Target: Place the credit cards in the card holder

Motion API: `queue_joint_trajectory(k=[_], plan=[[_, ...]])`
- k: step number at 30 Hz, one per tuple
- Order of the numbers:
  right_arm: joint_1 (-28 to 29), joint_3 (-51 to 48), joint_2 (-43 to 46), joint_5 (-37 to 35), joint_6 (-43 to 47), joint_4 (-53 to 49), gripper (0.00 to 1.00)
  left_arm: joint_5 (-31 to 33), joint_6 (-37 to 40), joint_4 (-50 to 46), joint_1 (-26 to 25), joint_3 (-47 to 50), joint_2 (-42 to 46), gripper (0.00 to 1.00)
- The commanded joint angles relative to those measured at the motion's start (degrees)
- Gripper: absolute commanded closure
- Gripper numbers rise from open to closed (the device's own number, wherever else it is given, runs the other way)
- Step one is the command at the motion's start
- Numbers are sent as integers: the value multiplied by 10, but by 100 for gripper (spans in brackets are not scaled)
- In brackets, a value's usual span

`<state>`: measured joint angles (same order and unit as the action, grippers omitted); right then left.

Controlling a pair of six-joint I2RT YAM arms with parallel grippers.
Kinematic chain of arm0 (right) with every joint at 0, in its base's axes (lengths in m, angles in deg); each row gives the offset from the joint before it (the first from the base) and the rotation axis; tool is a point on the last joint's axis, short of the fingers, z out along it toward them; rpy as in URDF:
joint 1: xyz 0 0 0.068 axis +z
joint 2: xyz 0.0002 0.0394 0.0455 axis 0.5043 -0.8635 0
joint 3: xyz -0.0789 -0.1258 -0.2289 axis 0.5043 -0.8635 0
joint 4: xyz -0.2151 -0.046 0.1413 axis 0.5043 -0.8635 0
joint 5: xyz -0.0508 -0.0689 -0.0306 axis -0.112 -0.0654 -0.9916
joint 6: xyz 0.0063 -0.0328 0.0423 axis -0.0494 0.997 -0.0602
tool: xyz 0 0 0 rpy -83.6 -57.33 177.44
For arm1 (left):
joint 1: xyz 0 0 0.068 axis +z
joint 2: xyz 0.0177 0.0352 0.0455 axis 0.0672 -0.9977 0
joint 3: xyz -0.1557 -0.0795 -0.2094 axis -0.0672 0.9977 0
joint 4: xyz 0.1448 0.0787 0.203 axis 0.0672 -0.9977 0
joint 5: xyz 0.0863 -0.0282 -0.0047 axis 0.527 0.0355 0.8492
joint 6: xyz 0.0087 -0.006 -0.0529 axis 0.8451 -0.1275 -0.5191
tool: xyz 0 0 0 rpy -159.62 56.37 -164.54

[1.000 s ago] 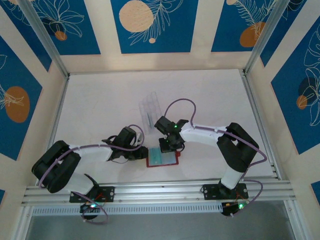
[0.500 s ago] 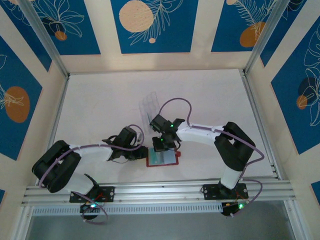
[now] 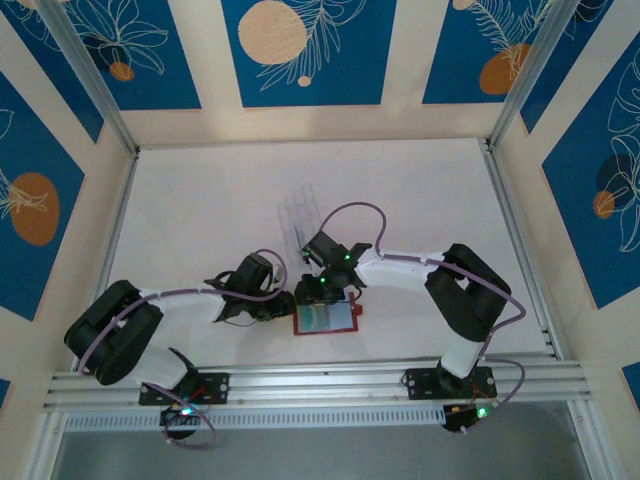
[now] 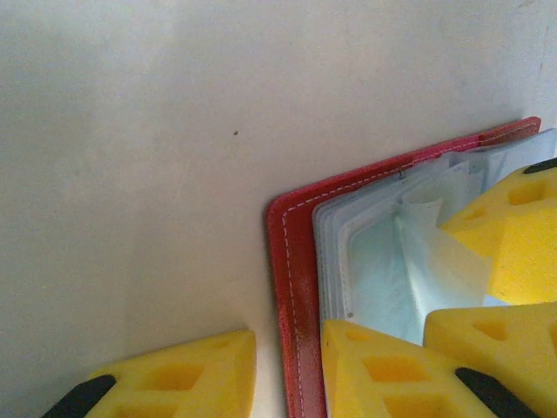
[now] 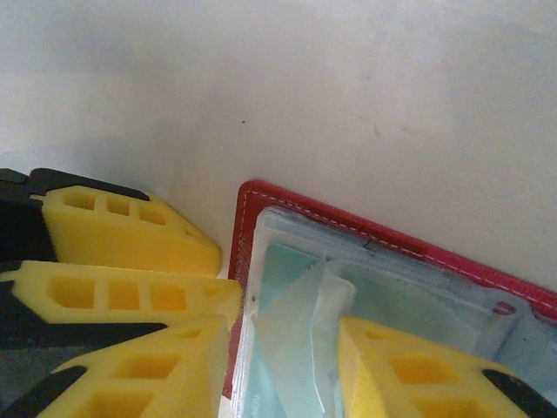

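Next, my right gripper opens, pinches the flap's nearer part [image 3: 313,318] and folds it over, because the clear sleeve flap curls up only at its far end.
The red card holder [image 3: 343,326] lies open on the table, its clear sleeves up. A teal tint shows in those sleeves [image 5: 296,261] [image 4: 379,292]. My left gripper [image 3: 290,308] [image 4: 287,374] is open and straddles the holder's left red edge [image 4: 296,331]. One of its fingers [image 4: 174,379] rests on the table and the other presses on the sleeves. My right gripper [image 3: 318,292] [image 5: 278,383] stands open over the sleeves, and a curled clear sleeve flap [image 5: 326,300] rises between its fingers [image 5: 418,374]. The left gripper's fingers [image 5: 122,231] show beside it.
A clear plastic case [image 3: 300,215] stands behind the two grippers. The two grippers crowd the holder's left end, almost touching. White table lies open to the left, right and back, bounded by the metal frame rails [image 3: 300,380].
My right gripper has slid left across the card holder toward the left gripper, and its jaws have gone from shut to open. The left arm has stayed still.
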<state>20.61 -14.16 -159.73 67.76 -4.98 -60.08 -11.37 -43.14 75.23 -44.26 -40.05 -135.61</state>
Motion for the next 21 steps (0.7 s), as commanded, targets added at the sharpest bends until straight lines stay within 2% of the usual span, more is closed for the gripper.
queue_joint_trajectory(k=[1, 7, 8, 12, 17, 21], plan=[[16, -21, 13, 83, -13, 36, 58, -21, -13, 103, -41, 29, -81, 71], [23, -22, 36, 97, -16, 43, 55, -20, -14, 101, -39, 29, -79, 71], [24, -18, 36, 88, -17, 28, 55, -20, -15, 101, -39, 29, -79, 71], [46, 5, 43, -24, -9, -72, 54, -18, -15, 99, -38, 30, -72, 71], [60, 1, 40, -45, -9, -92, 54, -20, -12, 99, -35, 30, -75, 71], [78, 14, 31, -85, -13, -119, 61, -21, -12, 99, -33, 31, -74, 71]])
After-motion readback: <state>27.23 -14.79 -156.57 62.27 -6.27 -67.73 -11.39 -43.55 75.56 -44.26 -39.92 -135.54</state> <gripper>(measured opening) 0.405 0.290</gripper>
